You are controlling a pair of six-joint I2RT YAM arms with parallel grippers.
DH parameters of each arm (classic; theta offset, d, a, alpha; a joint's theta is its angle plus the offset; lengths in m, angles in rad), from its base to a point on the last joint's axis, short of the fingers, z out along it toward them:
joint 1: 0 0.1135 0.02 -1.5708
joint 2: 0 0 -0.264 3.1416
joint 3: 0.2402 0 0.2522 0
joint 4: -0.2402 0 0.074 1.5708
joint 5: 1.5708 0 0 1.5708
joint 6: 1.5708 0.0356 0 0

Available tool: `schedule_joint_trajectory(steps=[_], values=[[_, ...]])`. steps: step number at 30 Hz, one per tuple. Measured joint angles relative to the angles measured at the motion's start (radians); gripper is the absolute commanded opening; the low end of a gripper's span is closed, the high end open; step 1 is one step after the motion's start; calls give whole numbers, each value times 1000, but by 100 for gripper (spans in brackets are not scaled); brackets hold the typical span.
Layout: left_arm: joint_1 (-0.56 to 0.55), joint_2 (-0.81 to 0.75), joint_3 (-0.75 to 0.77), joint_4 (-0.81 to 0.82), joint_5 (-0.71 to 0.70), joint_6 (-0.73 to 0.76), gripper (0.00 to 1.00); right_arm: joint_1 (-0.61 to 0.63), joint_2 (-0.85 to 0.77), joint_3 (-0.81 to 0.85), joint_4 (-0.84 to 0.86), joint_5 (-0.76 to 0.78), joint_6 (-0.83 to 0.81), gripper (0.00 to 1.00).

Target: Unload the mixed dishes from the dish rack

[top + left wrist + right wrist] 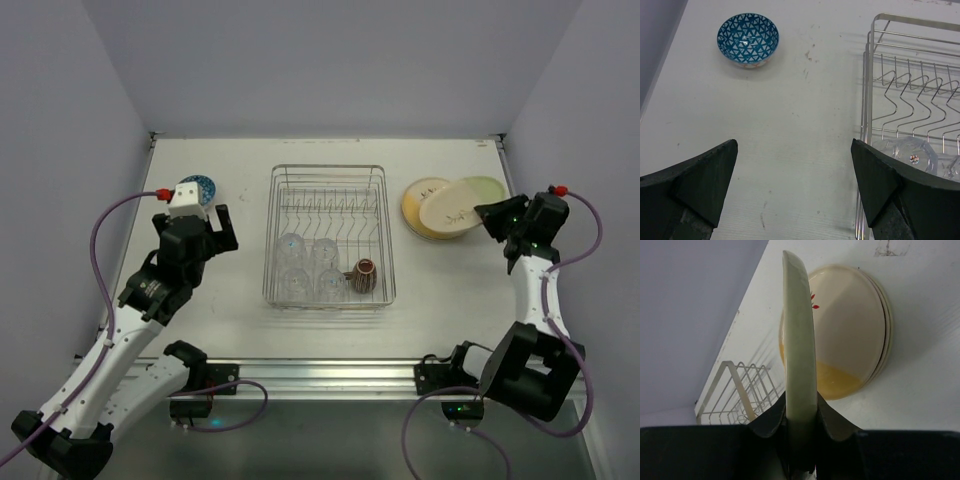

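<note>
The robot's right gripper will release the pale-green plate on top of the stack of cream plates (444,207) (837,332) beside the rack. The pale-green plate is now held edge-on above that stack.
The silver wire dish rack (329,172) stands mid-table and holds several clear glasses (307,268) and a dark brown mug (361,276) at its near end. The blue-patterned bowl (748,39) sits on the table left of the rack, also in the top view (201,186). My left gripper (794,187) is open and empty, hovering over the table between bowl and rack (910,75). My right gripper (801,412) is shut on the rim of a pale-green plate (799,340), held edge-on above a stack of cream plates (850,330) right of the rack.
Grey walls close in on the left, back and right. The right table edge (505,170) runs just to the right of the plate stack. The rack's upright prongs (330,210) hold nothing.
</note>
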Motion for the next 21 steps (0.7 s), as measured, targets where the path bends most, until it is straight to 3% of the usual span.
schedule_joint_trajectory(steps=[10, 21], values=[[0, 7, 0, 1, 8, 0, 100, -25, 165, -51, 319, -149, 74, 7], [0, 14, 0, 3, 12, 0, 100, -32, 302, -55, 390, -158, 85, 10]])
